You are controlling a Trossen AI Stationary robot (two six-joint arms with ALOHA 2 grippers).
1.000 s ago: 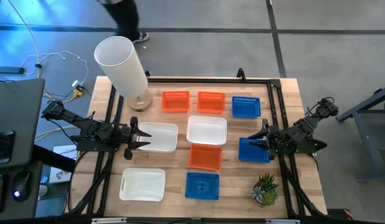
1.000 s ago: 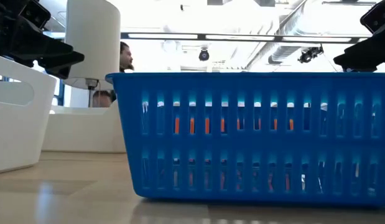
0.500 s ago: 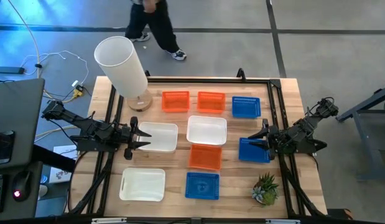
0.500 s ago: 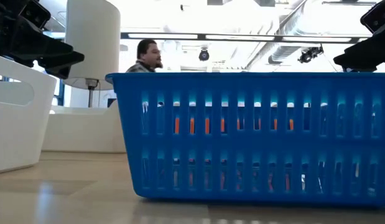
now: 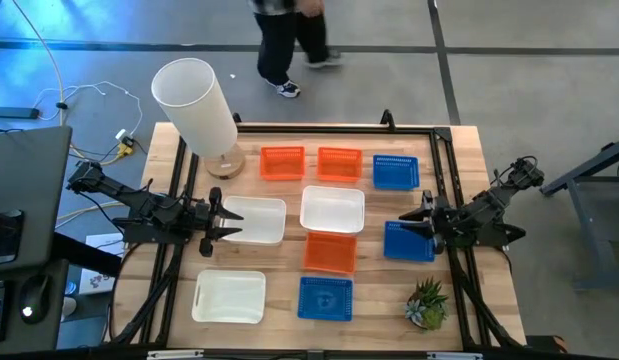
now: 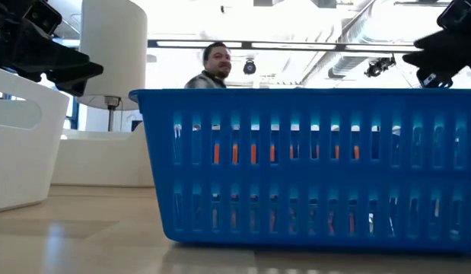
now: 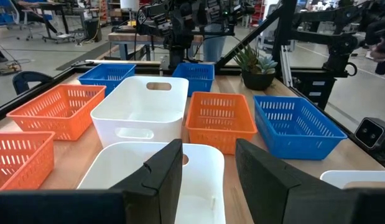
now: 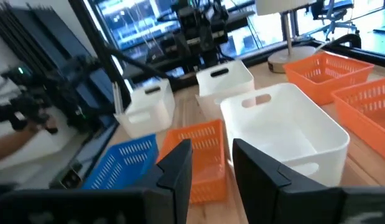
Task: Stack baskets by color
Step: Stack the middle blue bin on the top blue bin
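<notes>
I need to close my right gripper on the far-side rim [image 5: 408,222] of the blue basket below, facing the far-row blue basket.
Nine baskets lie singly on the wooden table. Two orange ones [image 5: 282,162] [image 5: 339,163] and a blue one [image 5: 395,171] line the far side. Two white ones [image 5: 257,220] [image 5: 332,210], an orange one [image 5: 330,252] and a blue one [image 5: 408,241] fill the middle. A white one [image 5: 229,296] and a blue one [image 5: 325,297] lie near the front. My left gripper [image 5: 225,222] [image 7: 208,174] stands open above the left end of the middle-left white basket [image 7: 148,180]. My right gripper [image 5: 421,220] [image 8: 211,165] stands open above the right-hand blue basket, with nothing between its fingers.
A tall white cylinder on a wooden base [image 5: 199,110] stands at the far left corner, and a small potted plant [image 5: 427,303] at the near right. A black frame [image 5: 339,127] runs round the table. A person [image 5: 289,40] walks on the floor beyond the far edge.
My right gripper has rolled and tipped a little at the wrist without leaving its place above the blue basket; in the low view its fingers now sit slightly higher. The person beyond the far edge has walked toward the right. No basket has moved.
</notes>
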